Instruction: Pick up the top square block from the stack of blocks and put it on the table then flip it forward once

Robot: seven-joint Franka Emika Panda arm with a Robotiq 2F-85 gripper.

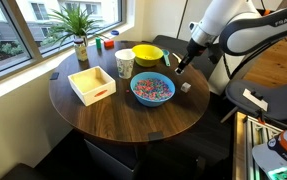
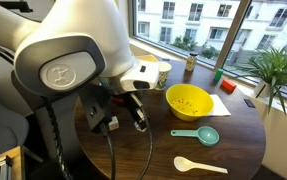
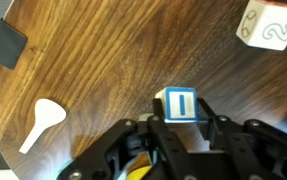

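Note:
The other whitish cube is on the table. My gripper will release the top square block, still held above the table, on the dark wood table [image 1: 182,77] [image 3: 177,97] beside that cube.
My gripper [image 3: 183,125] is shut on the top square block [image 3: 182,103], a small whitish cube with a blue-framed face. In the wrist view it is held above the dark wood table [image 3: 103,60]. Another whitish cube [image 3: 266,25], what is left of the stack of blocks, sits on the table at the top right. In an exterior view my gripper [image 1: 179,67] hangs just above and beside that cube [image 1: 186,86], near the table's edge. In an exterior view the arm hides most of my gripper [image 2: 133,116].
A blue bowl of coloured bits [image 1: 152,89], a cup [image 1: 124,63], a yellow bowl [image 1: 148,54] and a wooden tray [image 1: 91,83] stand on the table. A plant [image 1: 79,30] is by the window. A white spoon [image 3: 41,122] and a teal spoon [image 2: 196,135] lie nearby.

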